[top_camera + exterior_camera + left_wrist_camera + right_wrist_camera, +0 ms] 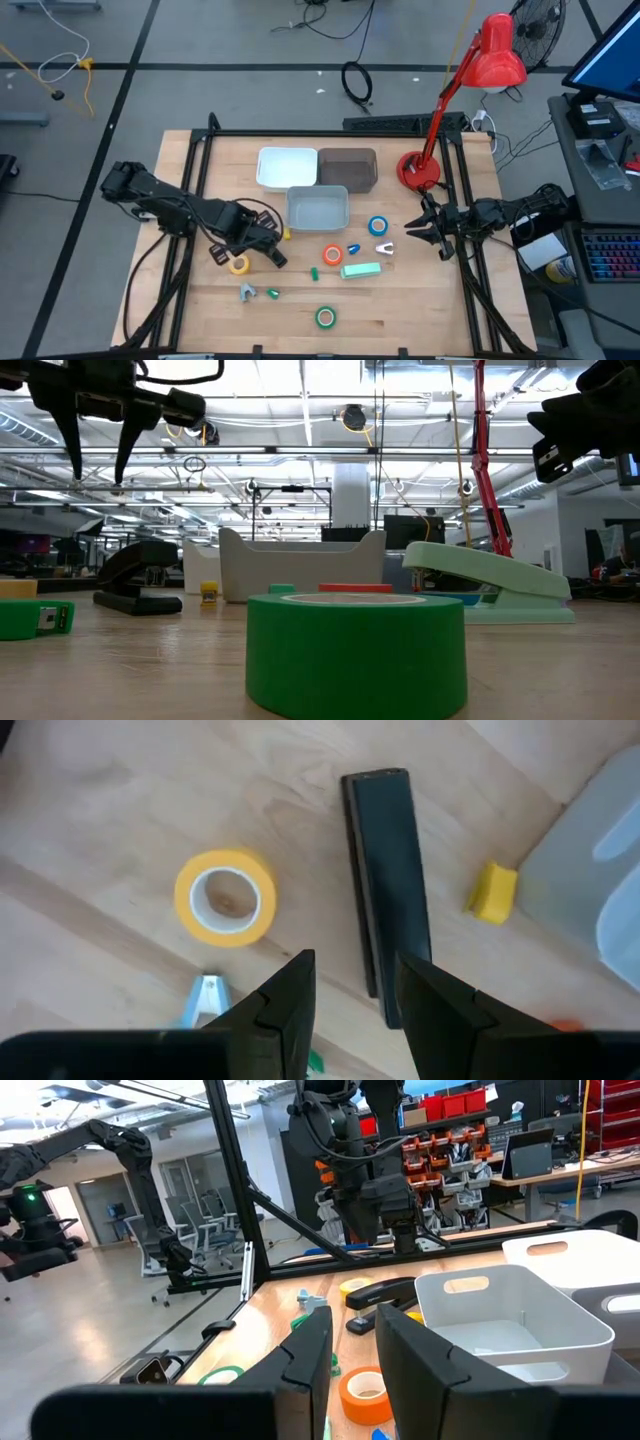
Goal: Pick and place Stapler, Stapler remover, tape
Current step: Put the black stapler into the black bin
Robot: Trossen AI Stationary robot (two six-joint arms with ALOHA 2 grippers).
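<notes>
The black stapler lies between the yellow tape roll and the yellow block, and my left gripper needs to next close on the near end (pixel 278 258) (pixel 393 955) of it.
My left gripper (pixel 258 238) (pixel 355 970) hangs open above the table, fingers pointing down (pixel 97 465), over the near end of a black stapler (pixel 388 890) (pixel 138 578) that lies flat and touches nothing else. The yellow tape roll (pixel 226 898) (pixel 238 265) lies beside it. Farther right lie the orange tape (pixel 332 256), the blue tape (pixel 377 227), a mint-green stapler (pixel 360 270) (pixel 492 578) and a small pale claw-shaped piece (pixel 384 248). The green tape (pixel 325 317) (pixel 355 652) lies near the front edge. My right gripper (pixel 420 231) (pixel 352 1338) is open, raised at the table's right side.
Three bins stand at mid-table: white (pixel 287 167), dark brown (pixel 348 168) and pale blue-grey (pixel 318 208) (pixel 600 870). A red desk lamp (pixel 420 170) stands at the far right. Small coloured bits lie about, among them a yellow block (pixel 492 892) and a blue-white clip (pixel 207 1000).
</notes>
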